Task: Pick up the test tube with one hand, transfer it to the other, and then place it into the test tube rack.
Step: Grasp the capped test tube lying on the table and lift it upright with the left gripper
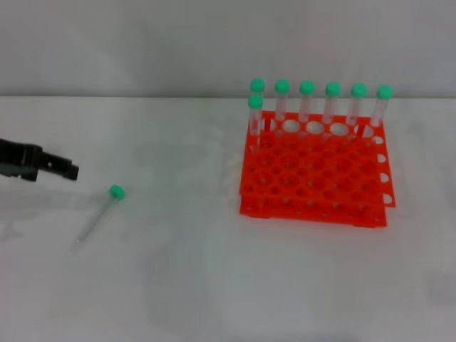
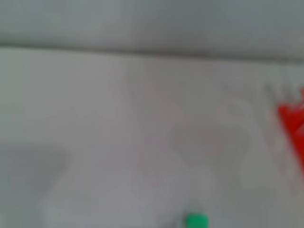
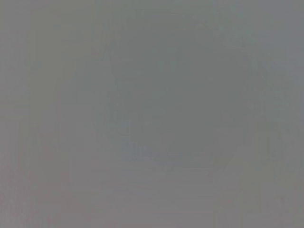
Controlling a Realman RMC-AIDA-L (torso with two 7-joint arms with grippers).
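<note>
My left gripper should grip the lower body [image 1: 83, 238] of the clear test tube that lies on the table, near the end of the test tube away from its green cap.
A clear test tube [image 1: 100, 214] with a green cap [image 1: 117, 192] lies on the white table at the left, cap toward the back. Its cap also shows in the left wrist view [image 2: 195, 221]. My left gripper [image 1: 71, 171] is black and reaches in from the left edge, its tips a little to the left of the cap and behind it. The orange-red test tube rack [image 1: 313, 174] stands at the right, with several green-capped tubes [image 1: 333, 103] upright in its back row. A corner of the rack shows in the left wrist view [image 2: 293, 128]. My right gripper is out of view.
The white table [image 1: 214, 271] runs back to a pale wall [image 1: 142, 43]. The right wrist view shows only a plain grey surface.
</note>
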